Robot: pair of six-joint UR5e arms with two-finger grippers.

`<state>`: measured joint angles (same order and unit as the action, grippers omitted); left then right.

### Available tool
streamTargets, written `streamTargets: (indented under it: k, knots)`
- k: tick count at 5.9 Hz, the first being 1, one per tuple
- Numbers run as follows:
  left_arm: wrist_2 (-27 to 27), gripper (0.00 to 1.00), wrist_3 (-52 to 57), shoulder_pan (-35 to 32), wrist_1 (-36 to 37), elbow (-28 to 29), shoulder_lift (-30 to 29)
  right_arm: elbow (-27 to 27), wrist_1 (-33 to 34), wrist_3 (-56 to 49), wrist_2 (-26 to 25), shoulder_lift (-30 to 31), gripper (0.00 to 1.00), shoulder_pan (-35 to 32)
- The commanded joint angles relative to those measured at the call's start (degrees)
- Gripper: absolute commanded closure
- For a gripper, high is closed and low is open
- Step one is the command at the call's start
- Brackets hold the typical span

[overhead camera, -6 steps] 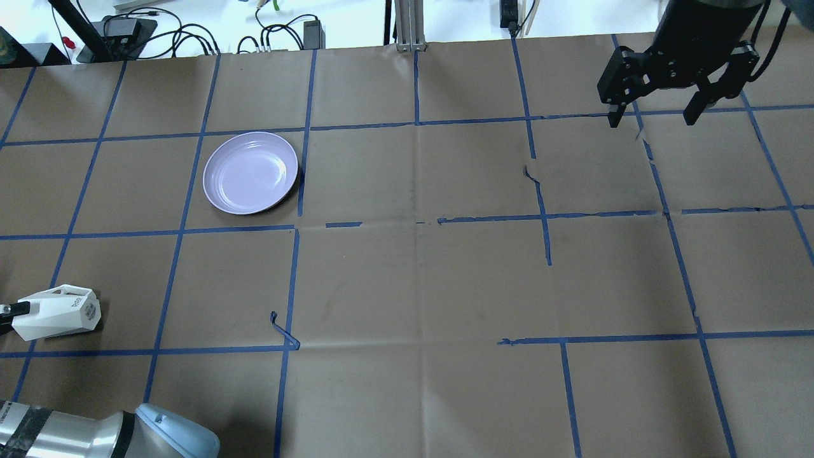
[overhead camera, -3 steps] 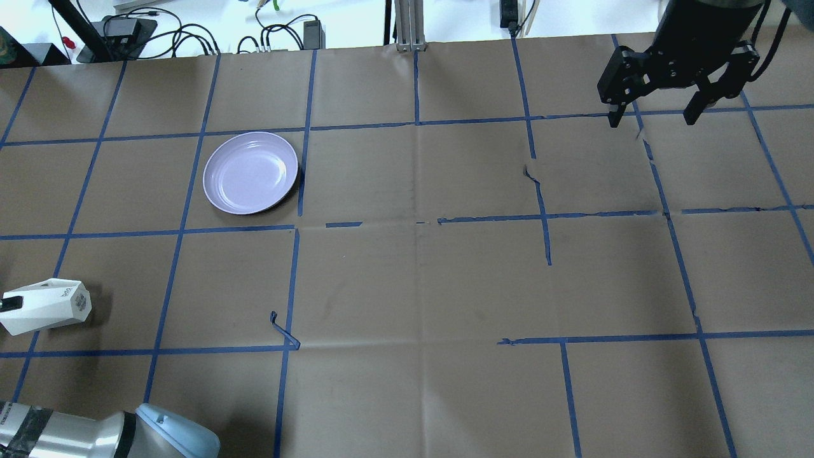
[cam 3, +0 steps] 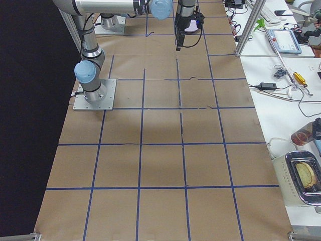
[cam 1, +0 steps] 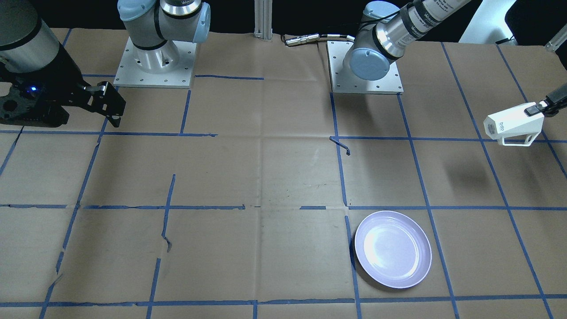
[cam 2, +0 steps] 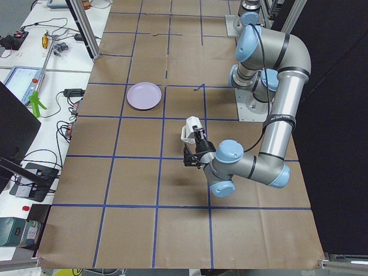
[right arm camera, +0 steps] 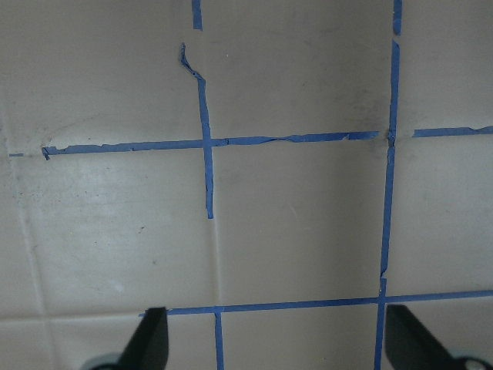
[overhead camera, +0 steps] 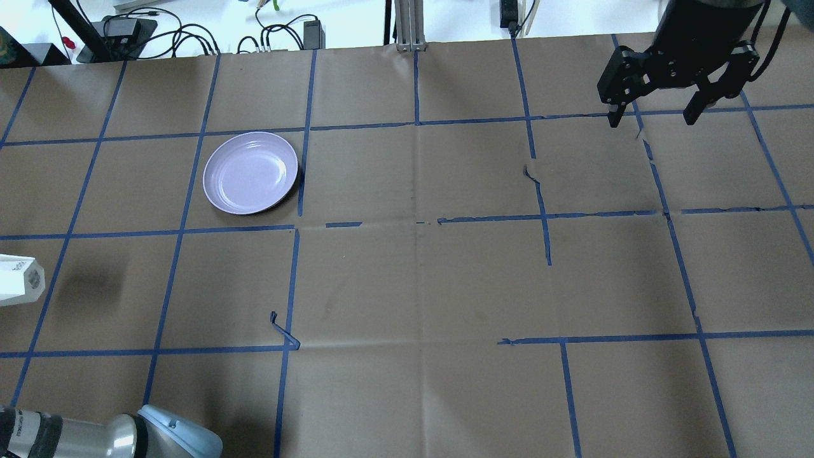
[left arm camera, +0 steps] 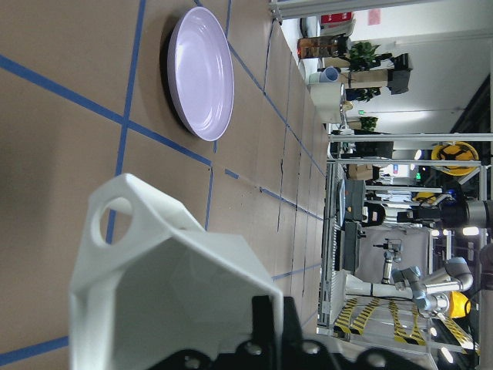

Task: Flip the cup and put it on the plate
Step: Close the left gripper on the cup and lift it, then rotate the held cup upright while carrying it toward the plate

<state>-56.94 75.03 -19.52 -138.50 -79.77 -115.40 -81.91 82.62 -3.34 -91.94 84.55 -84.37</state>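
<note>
My left gripper is to let go of the white faceted cup on the lavender plate, just off its middle (cam 1: pixel 394 245) (left arm camera: pixel 199 82) toward the arm bases.
The white faceted cup (cam 1: pixel 511 126) hangs on its side above the table, narrow base toward the table's middle, handle down. My left gripper (cam 1: pixel 541 107) is shut on its rim. The cup is cut off at the overhead view's left edge (overhead camera: pixel 19 280), and shows in the exterior left view (cam 2: pixel 190 130) and close up in the left wrist view (left arm camera: pixel 169 285). The lavender plate (overhead camera: pixel 250 172) lies empty on the table, apart from the cup; it also shows in the front view (cam 1: pixel 393 249) and the left wrist view (left arm camera: pixel 202 73). My right gripper (overhead camera: pixel 654 118) is open and empty at the far right.
Brown paper with a blue tape grid covers the table. A loose tape curl (overhead camera: pixel 283 331) sticks up near the middle. The arm bases (cam 1: pixel 153 66) (cam 1: pixel 365 66) stand at the robot's edge. Cables (overhead camera: pixel 191 35) and a metal post (overhead camera: pixel 410 25) lie beyond the far edge.
My left gripper has lifted the cup almost straight up, partly out of the overhead view; its shadow now lies apart from it. The cup has not turned in the grip. The right arm is still.
</note>
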Motion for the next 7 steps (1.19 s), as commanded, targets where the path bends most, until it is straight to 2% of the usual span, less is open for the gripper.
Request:
streamTargets:
  k: [1, 2, 3, 4, 5, 7]
  knots:
    - [0.60, 1.00, -6.62, -4.96, 1.02, 0.14, 7.10, 0.00, 0.00, 0.00, 0.00, 0.00, 0.00, -0.01]
    - [1.56, 1.00, -14.91, -13.09, 10.09, 0.14, 10.78, 0.00, 0.00, 0.00, 0.00, 0.00, 0.00, -0.01]
    - [0.35, 1.00, -30.05, -22.49, 23.49, 0.06, 14.03, 0.00, 0.00, 0.00, 0.00, 0.00, 0.00, -0.01]
    - [-3.49, 1.00, -38.64, -31.63, 32.67, 0.05, 15.63, 0.00, 0.00, 0.00, 0.00, 0.00, 0.00, -0.01]
    - [-9.79, 1.00, -47.25, -41.29, 43.38, 0.14, 15.56, 0.00, -0.09, 0.00, 0.00, 0.00, 0.00, -0.01]
    - [-24.12, 1.00, -62.13, -58.88, 57.48, 0.05, 13.20, 0.00, 0.00, 0.00, 0.00, 0.00, 0.00, -0.01]
